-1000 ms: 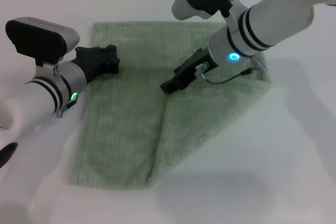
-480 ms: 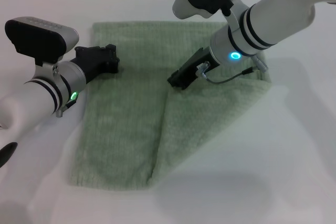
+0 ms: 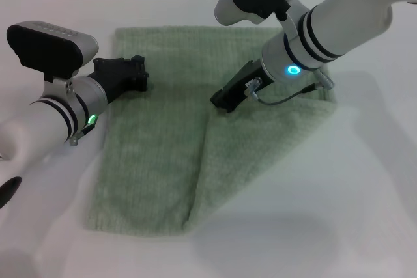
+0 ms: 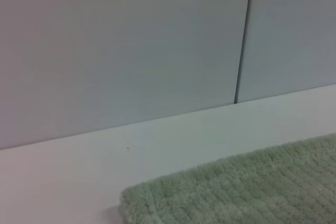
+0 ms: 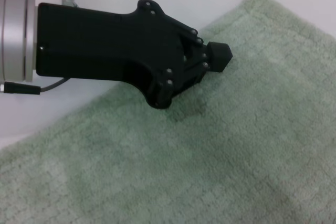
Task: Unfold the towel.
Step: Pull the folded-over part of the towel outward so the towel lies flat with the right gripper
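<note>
My right gripper is to release the towel's flap corner above the white table [image 3: 362,229], so that it drops in line with the front edge.
The pale sage-green towel [image 3: 153,154] lies on the white table. Its right part is folded over in a diagonal flap [image 3: 267,141] whose crease runs down to the front edge. My right gripper [image 3: 219,102] is at the top of that crease, near the towel's middle, and is shut on the flap's edge. My left gripper [image 3: 139,75] rests on the towel near its far left corner. It also shows in the right wrist view [image 5: 218,57], down on the cloth [image 5: 236,145]. The left wrist view shows only the towel's far corner [image 4: 236,192].
The white table [image 3: 339,226] surrounds the towel, with bare surface to the right and in front. A pale wall with a vertical seam [image 4: 244,35] stands behind the table's far edge.
My right gripper has moved a little to the right and away, and the top of the crease has shifted with it. The left arm has not moved.
</note>
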Action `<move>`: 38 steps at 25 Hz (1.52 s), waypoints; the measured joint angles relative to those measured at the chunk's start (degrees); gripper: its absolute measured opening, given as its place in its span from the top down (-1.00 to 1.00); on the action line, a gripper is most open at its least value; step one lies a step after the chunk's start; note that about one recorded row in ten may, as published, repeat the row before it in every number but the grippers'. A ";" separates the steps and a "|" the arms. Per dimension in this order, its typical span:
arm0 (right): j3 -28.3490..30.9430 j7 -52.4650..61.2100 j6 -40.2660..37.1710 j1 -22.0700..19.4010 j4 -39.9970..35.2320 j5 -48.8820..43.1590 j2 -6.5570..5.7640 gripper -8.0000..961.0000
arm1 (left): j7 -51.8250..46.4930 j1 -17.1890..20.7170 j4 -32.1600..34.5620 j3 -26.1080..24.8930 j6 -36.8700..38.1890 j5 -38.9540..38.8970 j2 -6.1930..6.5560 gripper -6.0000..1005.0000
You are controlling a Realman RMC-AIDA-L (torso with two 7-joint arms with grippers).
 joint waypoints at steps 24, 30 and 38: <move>5.61 0.32 18.10 -11.80 -29.09 -5.02 -0.53 0.94 | 0.00 0.14 0.00 0.10 -0.80 0.00 -0.09 0.99; 8.78 -0.45 28.92 -15.33 -39.63 -6.18 -0.58 0.94 | 0.00 0.18 0.00 0.10 -0.80 0.00 -0.09 0.99; 9.71 -1.46 39.41 -20.16 -51.56 -8.70 -0.30 0.94 | -0.06 0.18 -0.24 0.10 -1.53 0.00 -0.09 0.99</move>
